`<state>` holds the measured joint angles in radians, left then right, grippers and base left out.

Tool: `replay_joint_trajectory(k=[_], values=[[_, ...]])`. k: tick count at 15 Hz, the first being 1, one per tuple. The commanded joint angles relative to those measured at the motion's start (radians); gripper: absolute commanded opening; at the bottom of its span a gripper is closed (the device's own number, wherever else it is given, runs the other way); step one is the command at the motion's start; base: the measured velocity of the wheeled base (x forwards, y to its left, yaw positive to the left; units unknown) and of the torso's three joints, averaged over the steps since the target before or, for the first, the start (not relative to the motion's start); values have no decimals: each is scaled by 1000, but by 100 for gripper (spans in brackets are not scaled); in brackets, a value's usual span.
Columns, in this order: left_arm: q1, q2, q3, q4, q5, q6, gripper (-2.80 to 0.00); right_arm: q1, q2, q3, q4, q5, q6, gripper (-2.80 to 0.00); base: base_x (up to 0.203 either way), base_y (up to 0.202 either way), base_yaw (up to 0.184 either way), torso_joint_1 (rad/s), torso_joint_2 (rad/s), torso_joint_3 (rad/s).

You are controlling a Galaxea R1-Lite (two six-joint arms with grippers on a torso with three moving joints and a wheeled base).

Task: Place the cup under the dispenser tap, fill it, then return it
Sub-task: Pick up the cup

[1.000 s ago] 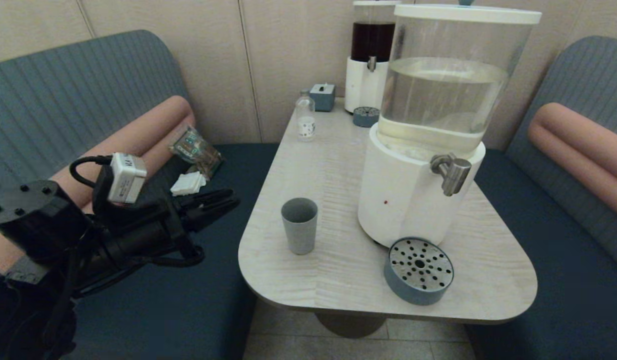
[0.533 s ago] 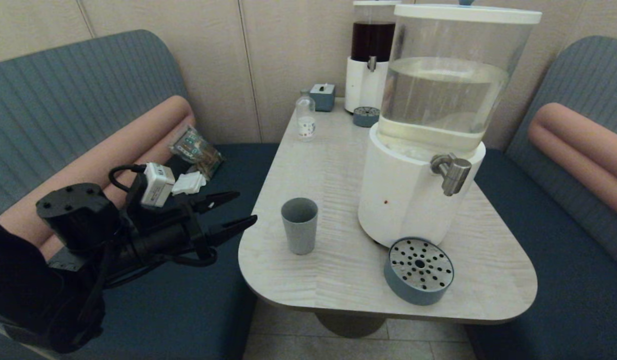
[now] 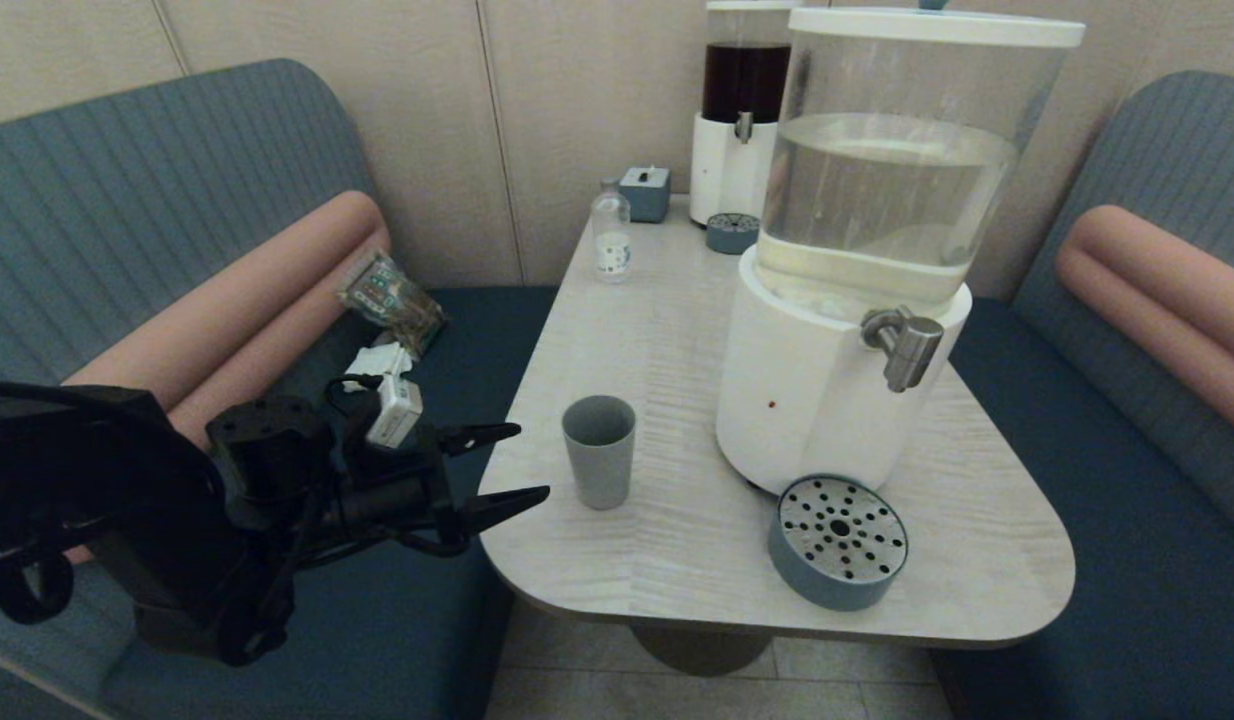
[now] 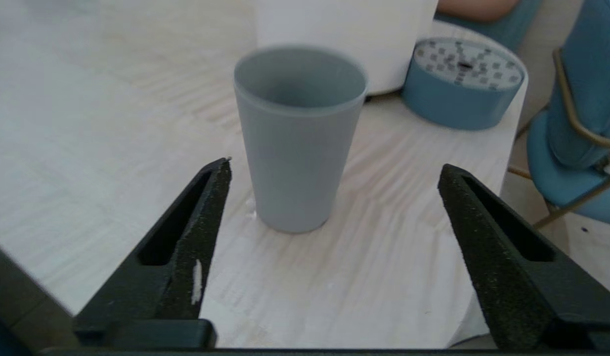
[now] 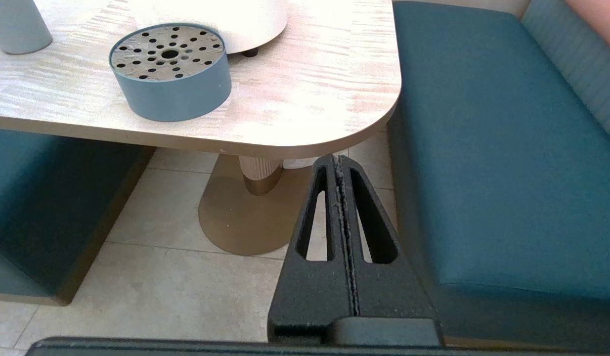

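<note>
The robot's left gripper will close around the lower half (image 3: 602, 479) (image 4: 295, 189) of the grey-blue cup, well below the cup's rim.
The grey-blue cup (image 3: 599, 450) stands upright and empty on the table's front left, seen close in the left wrist view (image 4: 299, 136). My left gripper (image 3: 532, 463) hangs open at the table's left edge, just left of the cup, its jaws wide apart with nothing between them (image 4: 334, 165). The brushed-metal dispenser tap (image 3: 904, 345) juts from the white base of the big water dispenser (image 3: 812, 400), right of the cup. A blue drip tray (image 3: 838, 540) sits below the tap. My right gripper (image 5: 338, 163) is shut, parked low beside the table's near right corner, out of the head view.
A dark-liquid dispenser (image 3: 739, 110) with its small drip tray (image 3: 731, 232), a clear bottle (image 3: 610, 232) and a small blue box (image 3: 645, 193) stand at the back of the table (image 3: 677, 590). Teal benches flank it; packets (image 3: 392, 297) lie on the left seat.
My left arm has swung down and right toward the cup, and its fingers have opened wide. The cup has not moved.
</note>
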<state>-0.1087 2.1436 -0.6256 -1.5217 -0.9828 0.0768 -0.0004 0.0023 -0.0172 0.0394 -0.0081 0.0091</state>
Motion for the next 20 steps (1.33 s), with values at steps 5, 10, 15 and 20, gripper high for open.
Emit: replay_joint_trajectory(k=[5,10,15,20], values=[[-23,185,-158,-8,-8,11,0,-1,0,0,1,0,0,-280,0,0,0,0,0,0],[-96,277,-274,-8,-3,7,0,0,0,0,1,0,0,-280,0,0,0,0,0,0],[-143,319,-362,-8,63,-4,0,0,0,0,1,0,0,-280,0,0,0,0,0,0],[-158,341,-388,-8,135,-26,-242,0,0,0,1,-1,0,-280,0,0,0,0,0,0]])
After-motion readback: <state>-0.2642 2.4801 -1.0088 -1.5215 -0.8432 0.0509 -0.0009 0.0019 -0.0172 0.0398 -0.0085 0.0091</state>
